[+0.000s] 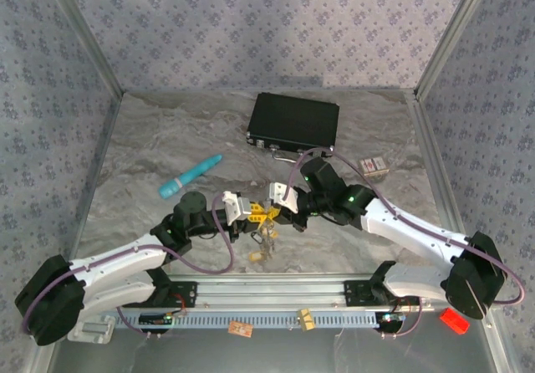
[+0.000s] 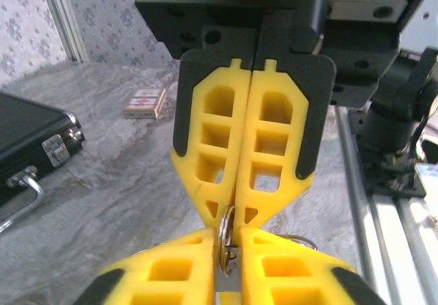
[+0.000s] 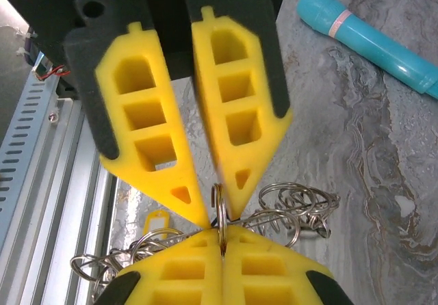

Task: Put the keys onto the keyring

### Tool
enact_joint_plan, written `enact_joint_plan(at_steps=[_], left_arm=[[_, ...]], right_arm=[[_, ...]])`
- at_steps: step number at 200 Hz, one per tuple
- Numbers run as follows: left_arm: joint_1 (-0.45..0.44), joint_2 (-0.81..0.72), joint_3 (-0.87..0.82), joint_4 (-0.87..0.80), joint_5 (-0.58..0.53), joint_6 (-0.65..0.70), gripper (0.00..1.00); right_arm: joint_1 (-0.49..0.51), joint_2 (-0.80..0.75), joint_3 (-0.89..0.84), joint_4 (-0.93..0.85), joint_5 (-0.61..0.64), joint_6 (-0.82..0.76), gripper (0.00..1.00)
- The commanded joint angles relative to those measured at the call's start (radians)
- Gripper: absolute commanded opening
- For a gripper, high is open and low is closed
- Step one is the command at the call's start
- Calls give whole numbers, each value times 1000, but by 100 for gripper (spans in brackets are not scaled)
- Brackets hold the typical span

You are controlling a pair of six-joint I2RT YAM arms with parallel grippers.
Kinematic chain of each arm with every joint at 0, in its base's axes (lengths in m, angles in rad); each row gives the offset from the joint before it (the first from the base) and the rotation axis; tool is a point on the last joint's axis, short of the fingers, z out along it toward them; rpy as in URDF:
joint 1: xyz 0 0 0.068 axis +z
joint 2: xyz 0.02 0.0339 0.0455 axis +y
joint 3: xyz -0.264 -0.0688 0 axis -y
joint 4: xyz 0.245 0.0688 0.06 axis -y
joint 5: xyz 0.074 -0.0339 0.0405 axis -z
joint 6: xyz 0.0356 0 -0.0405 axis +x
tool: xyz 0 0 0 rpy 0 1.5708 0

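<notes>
My right gripper is closed on the lower part of the keyring. My left gripper should grip its top [image 3: 217, 195], so that my right gripper is free to take a key below.
My two grippers meet tip to tip above the table's near middle. The keyring [image 3: 220, 206] is a thin silver split ring standing on edge between them. My right gripper [image 3: 221, 235] is shut on the ring's lower part. My left gripper [image 2: 228, 242] faces it with a narrow gap between its fingers, and the keyring [image 2: 226, 233] stands in that gap. A bunch of wire rings and small keys [image 1: 266, 246] hangs and lies just below the tips. In the right wrist view, looped rings [image 3: 295, 206] lie to the right and a yellow tag [image 3: 156, 221] to the left.
A black case [image 1: 293, 122] lies at the back centre, with a teal pen-like stick [image 1: 191, 176] to its left. A small card box [image 1: 374, 166] sits at the right. The metal rail [image 1: 276, 293] runs along the near edge, close under the grippers.
</notes>
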Motion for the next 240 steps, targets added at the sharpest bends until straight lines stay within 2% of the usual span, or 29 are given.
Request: enact_joint_plan(at_steps=[1, 20, 32, 46, 83, 104, 131, 138, 163, 175, 200, 240], left_arm=[[-6, -27, 32, -34, -13, 31, 27], [-5, -39, 69, -144, -10, 65, 28], [-5, -41, 82, -181, -9, 79, 25], [-6, -37, 89, -201, -6, 87, 21], [-6, -17, 90, -199, -2, 86, 18], [-5, -15, 90, -193, 2, 89, 12], [-5, -18, 89, -170, 14, 89, 0], [-6, -19, 88, -167, 14, 89, 0], [-5, -30, 69, -132, 15, 74, 0], [-4, -36, 46, -80, 17, 50, 0], [-5, -40, 17, 7, 23, 14, 0], [-3, -41, 15, 27, 27, 12, 0]], right_arm=[[10, 12, 60, -85, 59, -49, 0], [25, 47, 127, -201, 108, -107, 0], [32, 65, 161, -246, 124, -135, 0], [37, 78, 185, -264, 125, -155, 0], [52, 122, 249, -297, 118, -188, 0], [67, 134, 270, -299, 120, -199, 0], [70, 133, 272, -319, 114, -201, 0], [66, 123, 261, -308, 106, -193, 0], [24, 57, 191, -222, 45, -147, 21], [-3, 21, 143, -177, -2, -117, 26], [-36, -15, 75, -115, -42, -70, 27], [-36, -17, 45, -83, -52, -38, 27]])
